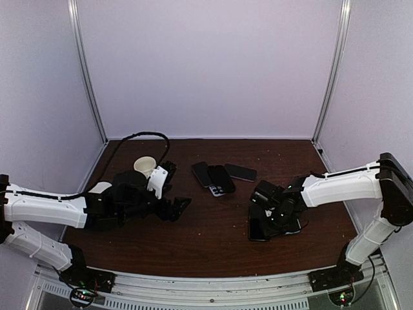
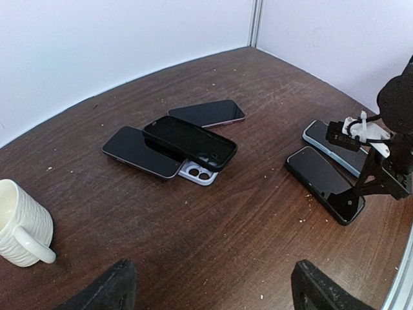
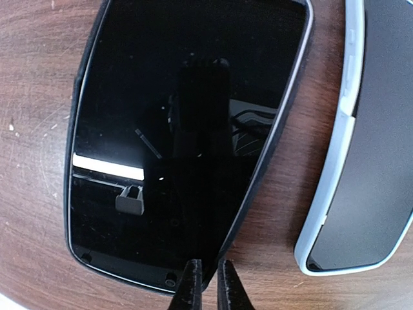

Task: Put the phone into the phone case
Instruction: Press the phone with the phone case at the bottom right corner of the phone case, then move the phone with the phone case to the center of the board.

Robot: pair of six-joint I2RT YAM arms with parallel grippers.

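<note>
The empty black phone case is next for my left gripper, which should go to it and close on the case's long edge [image 1: 213, 178] [image 2: 176, 154] over the dark phone under it.
A black phone [image 3: 187, 135] with a black case rim around it lies flat on the table, also seen in the left wrist view [image 2: 326, 184]. My right gripper [image 3: 206, 266] has its fingers almost together, pinching that rim at the phone's near corner. Beside it lies a phone in a light blue case [image 3: 361, 148]. At the table's middle, an empty black phone case [image 2: 190, 142] rests on top of a dark phone [image 2: 135, 152] and a pale case [image 2: 199, 173]. My left gripper [image 2: 213, 284] hovers open over bare table, holding nothing.
Another dark phone [image 2: 208, 113] lies behind the pile. A white ribbed mug [image 2: 19, 226] stands at the left, close to my left arm [image 1: 97, 203]. White walls enclose the brown table [image 1: 213, 248] on three sides.
</note>
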